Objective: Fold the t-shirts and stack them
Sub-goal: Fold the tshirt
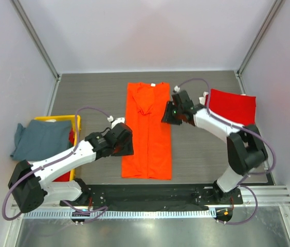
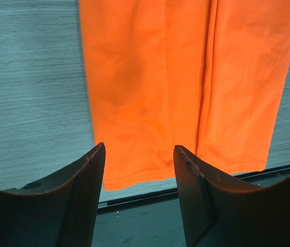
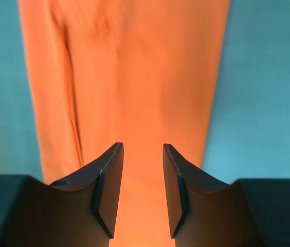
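Note:
The robot's left gripper should close on the hem corner (image 1: 123,176) (image 2: 105,188) of the orange t-shirt nearest the yellow bin, to fold the hem toward the collar.
The bright orange t-shirt (image 1: 147,131) lies flat mid-table as a long narrow strip, sides folded in, collar at the far end. My left gripper (image 1: 127,144) hovers at its left edge near the front hem, open and holding nothing; the left wrist view shows the orange t-shirt's hem (image 2: 186,103) beyond the left gripper (image 2: 140,154). At the strip's right edge near the collar end, my right gripper (image 1: 166,114) is open and empty above the orange t-shirt (image 3: 134,77), as the right gripper (image 3: 143,149) shows in its wrist view. A folded deep red t-shirt (image 1: 232,105) lies at the back right. A grey-blue t-shirt (image 1: 39,139) drapes over the bin.
A yellow plastic bin (image 1: 57,119) stands at the left edge of the table with some red cloth (image 1: 62,176) showing inside. A black rail (image 1: 150,193) runs along the near edge by the arm bases. White walls enclose the table.

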Robot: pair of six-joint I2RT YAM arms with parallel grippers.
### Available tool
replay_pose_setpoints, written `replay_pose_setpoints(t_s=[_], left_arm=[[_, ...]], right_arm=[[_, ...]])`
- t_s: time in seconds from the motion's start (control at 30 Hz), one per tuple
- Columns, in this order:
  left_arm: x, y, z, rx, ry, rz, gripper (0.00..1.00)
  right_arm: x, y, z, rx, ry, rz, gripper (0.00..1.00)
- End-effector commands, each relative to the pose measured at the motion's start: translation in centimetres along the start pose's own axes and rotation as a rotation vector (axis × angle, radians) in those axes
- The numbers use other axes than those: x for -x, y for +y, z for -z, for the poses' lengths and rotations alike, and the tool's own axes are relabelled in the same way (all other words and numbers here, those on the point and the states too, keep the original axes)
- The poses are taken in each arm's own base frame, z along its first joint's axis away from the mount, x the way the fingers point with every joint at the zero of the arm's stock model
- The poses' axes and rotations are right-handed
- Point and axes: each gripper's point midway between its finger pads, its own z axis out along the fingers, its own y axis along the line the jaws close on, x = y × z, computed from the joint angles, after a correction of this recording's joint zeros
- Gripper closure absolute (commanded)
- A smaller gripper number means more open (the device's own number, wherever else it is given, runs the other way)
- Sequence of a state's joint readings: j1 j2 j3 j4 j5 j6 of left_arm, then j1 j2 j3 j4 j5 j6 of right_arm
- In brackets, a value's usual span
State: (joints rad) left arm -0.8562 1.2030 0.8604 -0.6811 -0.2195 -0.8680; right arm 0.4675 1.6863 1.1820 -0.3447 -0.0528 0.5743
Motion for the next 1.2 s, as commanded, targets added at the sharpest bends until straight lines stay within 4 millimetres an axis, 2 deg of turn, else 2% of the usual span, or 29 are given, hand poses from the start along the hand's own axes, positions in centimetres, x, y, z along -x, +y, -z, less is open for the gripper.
replay_pose_setpoints(t_s=[0.0, 0.07, 0.13, 0.17, 0.2, 0.23, 0.27, 0.3, 0.37, 0.4, 0.43, 0.53, 0.7, 1.17], left_arm=[[-0.2, 0.8, 1.0, -0.012, -0.025, 0.038, 0.43], [-1.1, 1.0, 1.3, -0.04, -0.004, 0.046, 0.41], [-2.4, 1.4, 1.0, -0.051, 0.032, 0.051, 0.41], [-2.9, 1.4, 0.8, -0.064, 0.051, 0.056, 0.41], [-3.5, 0.9, 0.8, -0.095, 0.081, 0.068, 0.42], [-4.6, 1.3, 0.4, -0.097, 0.111, 0.075, 0.44], [-5.1, 1.3, 0.3, -0.113, 0.119, 0.085, 0.45], [-5.3, 0.9, 0.3, -0.142, 0.123, 0.11, 0.47], [-6.9, 1.9, -0.3, -0.137, 0.142, 0.137, 0.48], [-6.8, 1.7, -0.2, -0.162, 0.128, 0.157, 0.48], [-7.7, 2.3, -0.6, -0.154, 0.143, 0.177, 0.48], [-8.8, 2.4, -0.8, -0.181, 0.165, 0.206, 0.49], [-9.1, 2.5, -1.0, -0.183, 0.173, 0.209, 0.51], [-9.5, 3.2, -1.2, -0.159, 0.184, 0.194, 0.56]], right_arm=[[-4.2, -0.5, 3.7, 0.007, 0.008, -0.021, 0.58], [-7.8, -1.7, 5.6, 0.001, 0.034, -0.053, 0.58], [-11.2, -1.7, 6.8, -0.001, 0.08, -0.053, 0.57], [-14.0, -3.0, 7.2, -0.037, 0.141, -0.054, 0.57], [-14.7, -2.7, 8.3, -0.015, 0.136, -0.084, 0.57], [-15.9, -2.8, 8.7, -0.028, 0.138, -0.072, 0.57], [-17.9, -4.0, 9.1, -0.058, 0.174, -0.089, 0.57], [-18.1, -3.4, 10.1, -0.015, 0.153, -0.108, 0.57], [-20.3, -3.3, 10.7, 0.001, 0.173, -0.143, 0.57], [-20.7, -3.2, 11.0, 0.011, 0.174, -0.151, 0.57], [-21.1, -3.0, 11.3, 0.021, 0.175, -0.177, 0.57], [-22.8, -3.4, 11.1, -0.001, 0.203, -0.157, 0.57], [-24.5, -2.7, 10.2, -0.003, 0.246, -0.115, 0.57], [-25.3, -2.8, 10.0, -0.002, 0.24, -0.143, 0.64]])
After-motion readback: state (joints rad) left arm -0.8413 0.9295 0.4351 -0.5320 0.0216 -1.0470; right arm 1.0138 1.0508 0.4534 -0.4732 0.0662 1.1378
